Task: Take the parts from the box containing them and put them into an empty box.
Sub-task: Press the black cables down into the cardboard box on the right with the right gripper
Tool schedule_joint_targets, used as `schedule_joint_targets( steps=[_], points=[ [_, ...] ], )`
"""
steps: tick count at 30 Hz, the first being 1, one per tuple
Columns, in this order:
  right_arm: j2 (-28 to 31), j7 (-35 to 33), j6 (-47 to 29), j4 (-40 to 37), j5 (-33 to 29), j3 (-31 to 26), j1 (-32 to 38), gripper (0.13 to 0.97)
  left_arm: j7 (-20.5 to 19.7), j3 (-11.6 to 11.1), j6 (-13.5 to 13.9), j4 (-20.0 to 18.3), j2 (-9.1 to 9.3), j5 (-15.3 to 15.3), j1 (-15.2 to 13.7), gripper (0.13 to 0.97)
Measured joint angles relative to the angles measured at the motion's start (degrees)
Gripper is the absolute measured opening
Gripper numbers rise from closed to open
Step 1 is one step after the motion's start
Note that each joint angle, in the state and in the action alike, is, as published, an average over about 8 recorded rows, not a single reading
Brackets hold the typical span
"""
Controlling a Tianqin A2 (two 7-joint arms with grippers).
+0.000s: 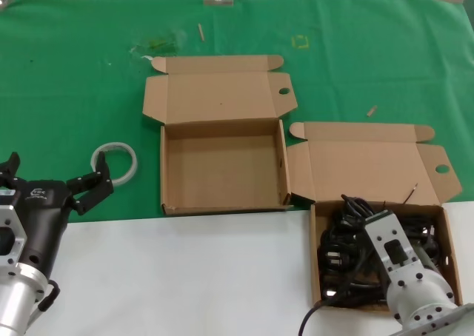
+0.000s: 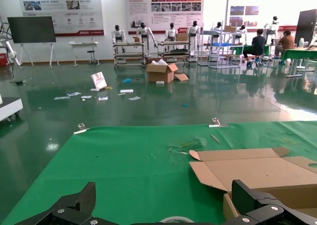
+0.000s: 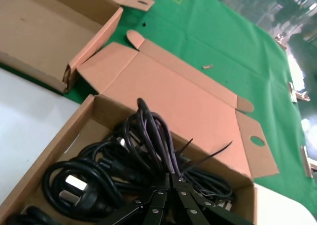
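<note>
My right gripper is shut with nothing between its fingers, pressing down on the looped bundle. Next, I open it wide and close it around the whole bundle at its tie (image 3: 181, 176) before lifting.
Black power cords (image 1: 342, 249) lie coiled in the open cardboard box (image 1: 314, 256) at the front right. My right gripper (image 1: 361, 216) is down inside that box, its fingers closed together with nothing between them, pressing on a looped bundle of cord (image 3: 151, 131); in the right wrist view the gripper (image 3: 172, 179) sits among the cords, with a plug (image 3: 74, 184) beside it. The empty box (image 1: 222, 169) stands open at the middle. My left gripper (image 1: 52, 175) is open and empty at the front left, away from both boxes.
A white ring of tape (image 1: 115, 162) lies on the green cloth (image 1: 74, 92) beside the left gripper and also shows in the left wrist view (image 2: 177, 219). Both boxes' lids are folded back. Small scraps lie on the far cloth. A white table surface (image 1: 185, 277) runs along the front.
</note>
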Motion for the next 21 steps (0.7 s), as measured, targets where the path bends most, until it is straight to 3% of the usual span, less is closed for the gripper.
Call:
schedule_joint_targets(
  steps=[6, 21],
  points=[
    [0.0, -0.68, 1.22, 2.64, 0.0, 0.12, -0.13, 0.147, 0.0, 0.0, 0.0, 0.0, 0.0, 0.0, 0.0, 0.965],
    [0.0, -2.36, 5.36, 9.5, 0.0, -0.81, -1.05, 0.139, 0.0, 0.0, 0.0, 0.0, 0.0, 0.0, 0.0, 0.965]
  ],
)
